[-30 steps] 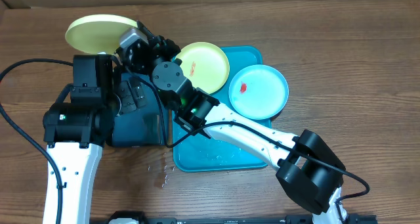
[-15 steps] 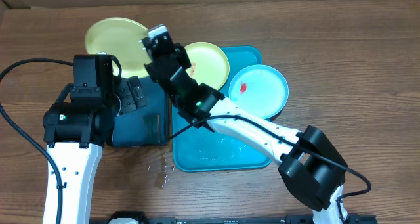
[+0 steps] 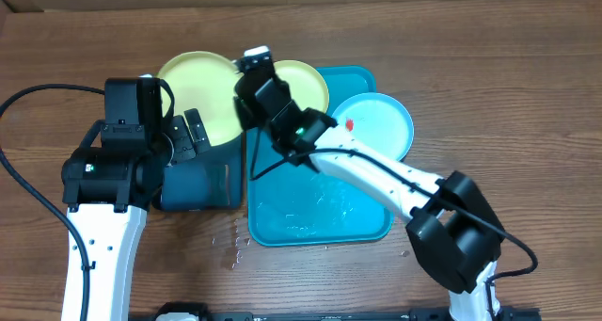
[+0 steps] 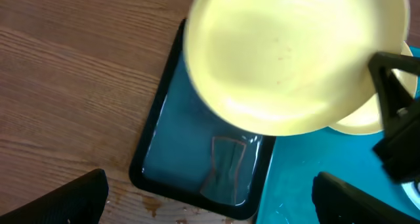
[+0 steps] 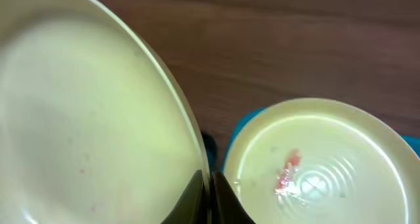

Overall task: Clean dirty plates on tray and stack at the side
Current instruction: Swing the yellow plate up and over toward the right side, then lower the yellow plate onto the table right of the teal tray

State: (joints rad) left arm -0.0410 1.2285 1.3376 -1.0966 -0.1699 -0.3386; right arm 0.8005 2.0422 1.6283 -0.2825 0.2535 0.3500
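Note:
I need to use my right gripper to set the pale yellow plate, now held above the dark tray's far end, down on the bare wood (image 3: pixel 435 93), just past the light blue plate.
My right gripper (image 3: pixel 243 78) (image 5: pixel 210 194) is shut on the right rim of a pale yellow plate (image 3: pixel 200 97) (image 5: pixel 85 119) (image 4: pixel 289 53). It holds that plate above the far end of the dark tray (image 3: pixel 198 182). A second yellow plate (image 3: pixel 303 84) (image 5: pixel 315 165) with a red smear lies at the far left corner of the teal tray (image 3: pixel 320 208). A light blue plate (image 3: pixel 381 131) with a red spot overlaps the tray's far right corner. My left gripper (image 3: pixel 193 133) (image 4: pixel 210 207) stands wide open over the dark tray (image 4: pixel 197 165), holding nothing.
Water drops (image 3: pixel 230 246) lie on the wooden table in front of the two trays. The right arm (image 3: pixel 376 175) crosses the teal tray diagonally. The teal tray's wet floor (image 4: pixel 315 184) adjoins the dark tray.
My right gripper has carried the yellow plate to the right, from the far left of the table to above the dark tray, beside the second yellow plate. The left arm has stayed put.

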